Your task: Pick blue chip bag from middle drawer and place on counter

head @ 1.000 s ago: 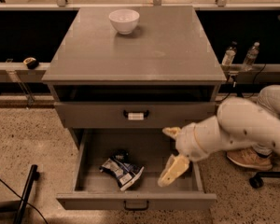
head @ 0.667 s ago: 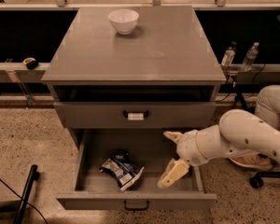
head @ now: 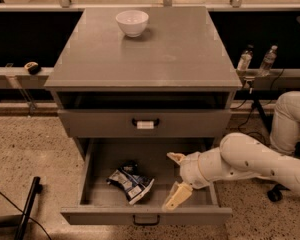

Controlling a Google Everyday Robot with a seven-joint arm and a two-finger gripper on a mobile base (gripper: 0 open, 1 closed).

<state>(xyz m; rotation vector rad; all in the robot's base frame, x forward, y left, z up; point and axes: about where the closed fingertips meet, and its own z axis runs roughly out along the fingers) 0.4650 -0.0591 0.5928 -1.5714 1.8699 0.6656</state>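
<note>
I will close my gripper on the near end (head: 140, 191) of the blue chip bag, the end toward the handle of the open drawer.
The blue chip bag (head: 130, 182) lies crumpled on the floor of the open middle drawer (head: 90, 184), left of centre. My gripper (head: 176, 180) is inside the drawer to the right of the bag, apart from it, open and empty. One finger (head: 175, 157) points toward the back and the other (head: 177, 197) toward the drawer's front. My white arm (head: 250, 159) reaches in from the right. The counter (head: 160, 54) is the grey cabinet top above.
A white bowl (head: 132, 22) stands at the back of the counter. A closed drawer front with a white-labelled handle (head: 145, 124) sits above the open drawer. Two bottles (head: 256, 60) stand on a ledge at the right. A dark pole (head: 27, 209) leans at lower left.
My arm has drawn lower and a little further left; the gripper stays in the drawer's right half. The bag has not moved.
</note>
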